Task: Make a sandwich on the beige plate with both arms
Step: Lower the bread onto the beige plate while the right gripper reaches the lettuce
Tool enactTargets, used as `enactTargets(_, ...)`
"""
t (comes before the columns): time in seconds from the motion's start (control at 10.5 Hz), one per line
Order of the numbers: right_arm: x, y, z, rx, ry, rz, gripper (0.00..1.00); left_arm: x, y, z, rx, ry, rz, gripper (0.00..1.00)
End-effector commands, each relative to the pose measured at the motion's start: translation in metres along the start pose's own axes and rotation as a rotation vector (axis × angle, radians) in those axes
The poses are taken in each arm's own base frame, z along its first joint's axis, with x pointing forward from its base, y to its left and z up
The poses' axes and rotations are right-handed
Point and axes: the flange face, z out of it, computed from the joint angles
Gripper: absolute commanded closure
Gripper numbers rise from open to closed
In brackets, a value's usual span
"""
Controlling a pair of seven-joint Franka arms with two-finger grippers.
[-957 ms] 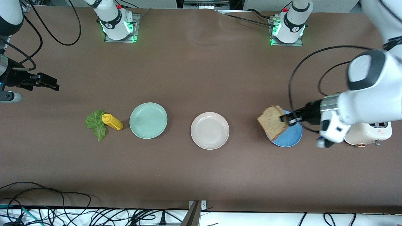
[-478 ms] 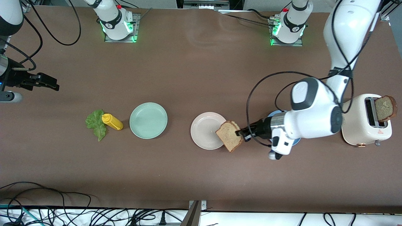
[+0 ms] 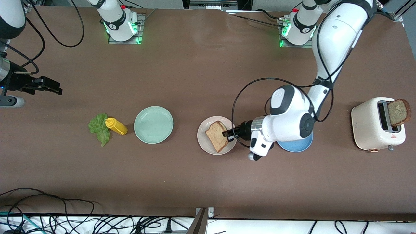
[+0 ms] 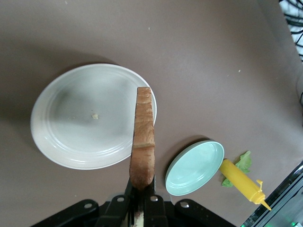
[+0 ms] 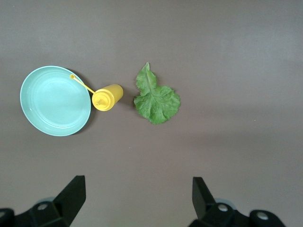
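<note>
My left gripper is going to release the bread slice, so that it comes to lie flat across the middle of the beige plate (image 3: 218,136) (image 4: 92,115). The bread slice now hangs tilted over that plate.
A brown bread slice (image 3: 216,136) hangs tilted over the beige plate (image 3: 204,143), gripped at its edge by my left gripper (image 3: 229,135), which is shut on it. In the left wrist view the bread slice (image 4: 143,137) shows edge-on above the beige plate (image 4: 75,118). A second bread slice (image 3: 399,112) stands in the toaster (image 3: 367,125). The lettuce leaf (image 3: 98,128) lies on the table toward the right arm's end; the right wrist view shows the lettuce leaf (image 5: 156,99) too. My right gripper (image 3: 48,85) waits open above the table's edge at that end.
A yellow mustard bottle (image 3: 116,126) lies beside the lettuce, next to the mint-green plate (image 3: 153,124). The blue plate (image 3: 297,144) sits partly under the left arm, between the beige plate and the toaster. Cables run along the table's near edge.
My left gripper has carried the bread slice from over the blue plate to over the beige plate. The toaster came fully into view. The right arm has moved only very slightly.
</note>
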Motion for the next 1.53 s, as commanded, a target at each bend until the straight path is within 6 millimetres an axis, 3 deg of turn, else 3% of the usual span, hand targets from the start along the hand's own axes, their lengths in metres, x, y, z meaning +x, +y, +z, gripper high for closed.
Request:
enactTargets(0.0,0.005,-0.005,-0.006,0.006,0.018,-0.004,0.00,-0.002,0.005,0.024,-0.034,0.003,0.025,1.00)
enactTargets(0.29,0.009,-0.005,-0.006,0.015,0.035,0.002,0.00,0.003,0.002,0.042,-0.048,0.020,0.023,1.00)
enactTargets(0.48,0.016,-0.003,0.007,0.013,0.018,0.003,0.00,0.003,0.000,0.048,-0.038,0.020,0.021,1.00)
enactTargets(0.67,0.032,0.002,0.038,0.006,-0.025,-0.006,0.00,0.009,-0.006,0.052,-0.022,0.030,0.016,1.00)
enactTargets(0.86,0.036,-0.013,0.040,-0.023,-0.009,-0.031,0.00,0.012,-0.009,0.053,-0.016,0.033,0.013,1.00)
enactTargets(1.05,0.038,-0.010,0.056,-0.028,-0.001,-0.094,0.00,0.012,-0.011,0.049,-0.012,0.031,0.005,0.18)
enactTargets(1.15,0.042,-0.007,0.066,-0.025,0.028,-0.153,0.00,0.015,-0.014,0.046,0.002,0.030,0.004,0.08)
enactTargets(1.44,0.047,0.001,0.085,-0.028,0.059,-0.220,0.00,0.027,-0.039,0.034,0.154,0.008,0.035,0.00)
